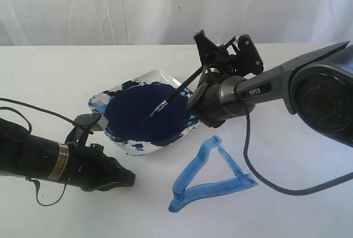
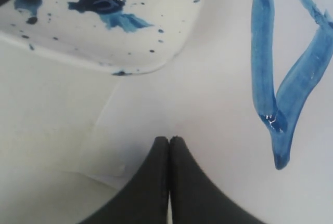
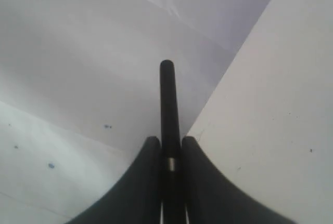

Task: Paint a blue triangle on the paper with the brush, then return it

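Next, my right gripper lets go of the brush inside the white dish (image 1: 177,110), with its bristles in the navy paint and its handle over the dish's rim.
The brush (image 1: 175,94) slants down over a white dish (image 1: 160,77), its bristles held above the dark navy paint pool (image 1: 132,116). My right gripper (image 1: 214,61) is shut on the upper handle, above the dish's back right rim. In the right wrist view the black handle (image 3: 167,99) sticks out past the gripper (image 3: 170,140). The blue triangle (image 1: 194,167) lies wet on the paper (image 1: 220,216), in front and to the right of the dish. My left gripper (image 1: 129,178) rests shut and empty at front left. Its wrist view shows the closed gripper (image 2: 169,139), the dish (image 2: 104,42) and a triangle stroke (image 2: 263,68).
A white curtain (image 1: 110,6) hangs behind the off-white table (image 1: 44,72). A dark cable (image 1: 248,155) loops from the right arm down over the paper near the triangle's right corner. Another cable (image 1: 33,108) trails by the left arm.
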Tool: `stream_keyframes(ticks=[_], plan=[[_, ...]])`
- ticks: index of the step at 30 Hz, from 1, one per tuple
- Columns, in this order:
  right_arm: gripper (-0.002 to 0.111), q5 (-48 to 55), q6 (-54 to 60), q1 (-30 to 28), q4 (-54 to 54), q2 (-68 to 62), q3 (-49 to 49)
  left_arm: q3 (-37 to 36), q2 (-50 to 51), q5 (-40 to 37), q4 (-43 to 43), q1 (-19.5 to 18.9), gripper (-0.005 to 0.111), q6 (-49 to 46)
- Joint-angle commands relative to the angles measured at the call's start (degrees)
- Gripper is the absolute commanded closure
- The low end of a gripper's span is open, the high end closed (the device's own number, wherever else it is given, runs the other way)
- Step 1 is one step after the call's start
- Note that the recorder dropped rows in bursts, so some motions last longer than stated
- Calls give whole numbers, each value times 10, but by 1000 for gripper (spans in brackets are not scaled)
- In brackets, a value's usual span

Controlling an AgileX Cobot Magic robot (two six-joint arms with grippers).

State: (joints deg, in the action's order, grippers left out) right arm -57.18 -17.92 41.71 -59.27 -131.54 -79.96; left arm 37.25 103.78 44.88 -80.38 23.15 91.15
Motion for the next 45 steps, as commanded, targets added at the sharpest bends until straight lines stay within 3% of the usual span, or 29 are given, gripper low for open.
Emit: stream_keyframes(ticks=[1, 5, 15, 35, 39, 45], plan=[[108, -11, 34, 4, -9, 0, 7, 1, -1, -31, -5, 2, 107, -1], [108, -12, 45, 4, -74, -2, 18, 1, -1, -31, -5, 2, 107, -1], [108, 2, -7, 5, -68, -40, 18, 1, -1, -30, -6, 2, 107, -1], [108, 1, -3, 5, -68, -40, 18, 1, -1, -30, -6, 2, 107, -1], [102, -1, -3, 5, -72, -40, 18, 1, -1, -30, -6, 2, 107, -1], [81, -11, -3, 5, -72, -40, 18, 1, -1, -30, -6, 2, 107, -1]])
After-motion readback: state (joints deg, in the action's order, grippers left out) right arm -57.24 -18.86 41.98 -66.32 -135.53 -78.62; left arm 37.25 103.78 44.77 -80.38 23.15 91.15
